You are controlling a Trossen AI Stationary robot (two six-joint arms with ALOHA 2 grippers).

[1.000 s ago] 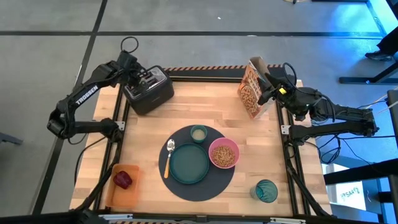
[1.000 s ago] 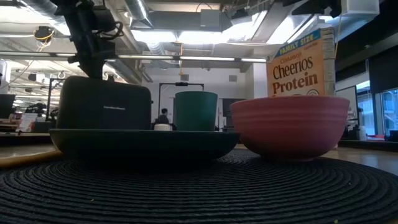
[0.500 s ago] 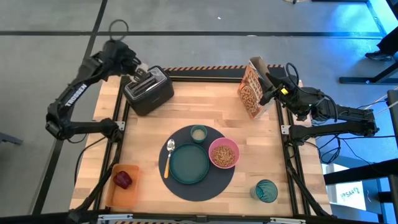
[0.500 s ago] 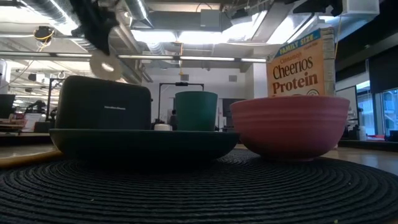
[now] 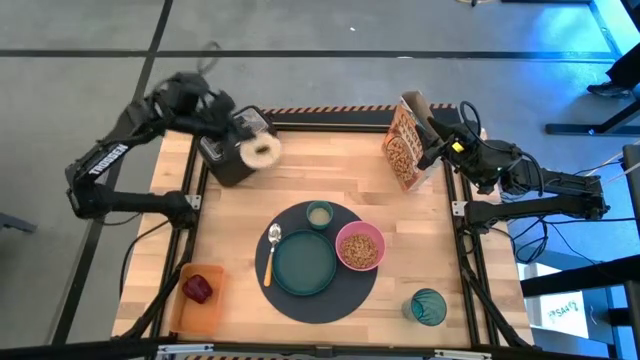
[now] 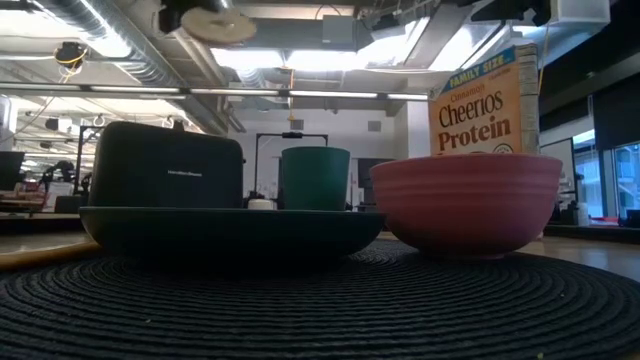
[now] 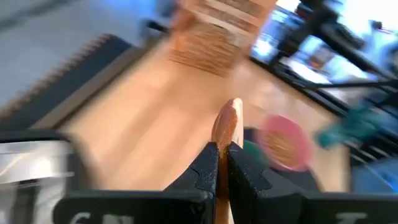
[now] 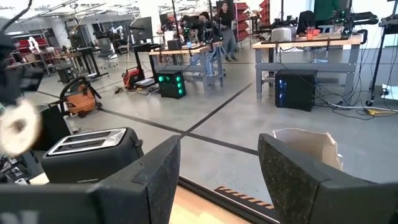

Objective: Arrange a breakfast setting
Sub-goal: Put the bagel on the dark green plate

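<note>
The bagel half, now high above the black toaster, will be let go by my left gripper on the teal plate (image 5: 297, 254), slightly toward the orange-handled spoon.
My left gripper (image 5: 248, 145) is shut on a bagel half (image 5: 263, 151), high above the black toaster (image 5: 228, 160) at the far left. The bagel half also shows in the low view (image 6: 218, 25). On the round dark mat (image 5: 358, 295) rest the teal plate (image 5: 305, 262), the pink bowl (image 5: 360, 246) with cereal, the small pale cup (image 5: 319, 214) and the orange-handled spoon (image 5: 270, 252). The teal tumbler (image 5: 428, 306) stands at the near right. The red apple (image 5: 198, 288) lies on the orange tray (image 5: 205, 312). My right gripper (image 5: 430, 145) is open behind the cereal box (image 5: 403, 145). My left gripper pinches the bagel half between its two fingers, one on each flat face, at its rim (image 7: 222, 134). The fingers come from the table's left side. The bagel half sticks out past the fingertips, lifted clear above the toaster, tilted with a pale face up and toward the table's right.
The cereal box stands upright at the far right, its open top (image 8: 305, 146) just in front of my right gripper. Bare wood lies between the toaster and the mat. The room behind holds desks and people.
My left gripper has risen from the toaster's slots with the bagel half, drawing it up and out. It has then swung toward the table's right and tipped, so the bagel half has turned from upright to a slant, well above the toaster.
</note>
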